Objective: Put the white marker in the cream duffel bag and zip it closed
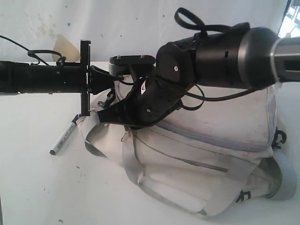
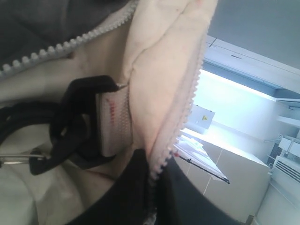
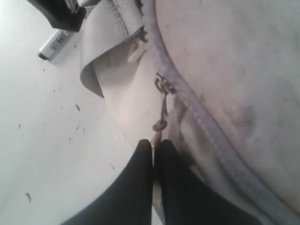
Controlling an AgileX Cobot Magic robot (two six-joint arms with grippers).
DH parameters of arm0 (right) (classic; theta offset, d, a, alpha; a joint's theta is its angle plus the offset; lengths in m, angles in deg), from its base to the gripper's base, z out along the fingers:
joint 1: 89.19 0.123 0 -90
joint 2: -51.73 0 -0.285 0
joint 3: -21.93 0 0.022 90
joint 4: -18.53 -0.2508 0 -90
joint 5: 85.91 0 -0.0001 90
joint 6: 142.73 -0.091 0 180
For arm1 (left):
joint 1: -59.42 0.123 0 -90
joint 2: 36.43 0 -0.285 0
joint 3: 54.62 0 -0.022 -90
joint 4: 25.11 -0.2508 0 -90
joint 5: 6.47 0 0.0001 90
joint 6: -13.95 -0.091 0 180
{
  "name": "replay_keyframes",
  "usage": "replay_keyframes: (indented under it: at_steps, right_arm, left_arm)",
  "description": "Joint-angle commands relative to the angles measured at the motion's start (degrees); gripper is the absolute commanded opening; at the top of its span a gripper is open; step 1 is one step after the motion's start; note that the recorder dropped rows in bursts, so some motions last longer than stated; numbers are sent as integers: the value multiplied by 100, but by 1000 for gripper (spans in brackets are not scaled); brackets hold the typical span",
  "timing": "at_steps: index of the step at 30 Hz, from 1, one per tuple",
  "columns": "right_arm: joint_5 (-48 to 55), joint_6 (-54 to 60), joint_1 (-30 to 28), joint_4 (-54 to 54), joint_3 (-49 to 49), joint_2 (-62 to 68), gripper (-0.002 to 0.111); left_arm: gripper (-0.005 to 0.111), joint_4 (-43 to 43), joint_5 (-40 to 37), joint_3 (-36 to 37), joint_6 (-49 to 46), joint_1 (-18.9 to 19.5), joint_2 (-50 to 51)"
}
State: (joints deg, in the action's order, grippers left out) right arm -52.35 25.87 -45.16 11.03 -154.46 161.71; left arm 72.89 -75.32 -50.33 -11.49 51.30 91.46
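My right gripper is going to let go of the zipper pull at the end of the grey zipper track (image 1: 243,164) above the black lettering.
The cream duffel bag (image 1: 211,140) lies on its side on the white table. Left of it, out on the table top, lies the white marker (image 1: 64,138), whose black-tipped end (image 3: 55,44) also shows in the right wrist view. My left gripper (image 2: 157,176) is shut on the bag's toothed zipper edge (image 2: 185,122) at the bag's left end. Reaching across from the right, my right gripper (image 3: 153,146) is shut on the zipper pull (image 3: 161,105), a thin cord hanging from the slider on the grey zipper track (image 3: 206,131).
A black clip (image 2: 70,126) on white webbing sits at the bag's end beside the left jaws. A grey webbing strap (image 3: 110,23) loops near the marker. The white table (image 1: 37,187) stretches out in front, and a stained wall (image 1: 61,28) stands behind.
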Motion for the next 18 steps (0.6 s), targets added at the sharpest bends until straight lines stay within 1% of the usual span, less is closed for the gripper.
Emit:
replay_keyframes:
  at_steps: [1, 8, 14, 16, 18]
  right_arm:
    - [701, 75, 2, 29, 11, -387, 0]
    - [1422, 75, -11, 55, 11, -730, 0]
    - [2378, 78, -11, 448, 16, -812, 0]
    - [2603, 70, -84, 588, 68, -847, 0]
    - [2685, 70, -282, 600, 237, -908, 0]
  left_arm:
    - [0, 71, -111, 14, -8, 8, -49]
    - [0, 27, -111, 14, -31, 8, -49]
    - [0, -556, -80, 14, -42, 8, -49]
    - [0, -556, -102, 14, -43, 80, -49]
    - [0, -530, -111, 14, -43, 308, -49]
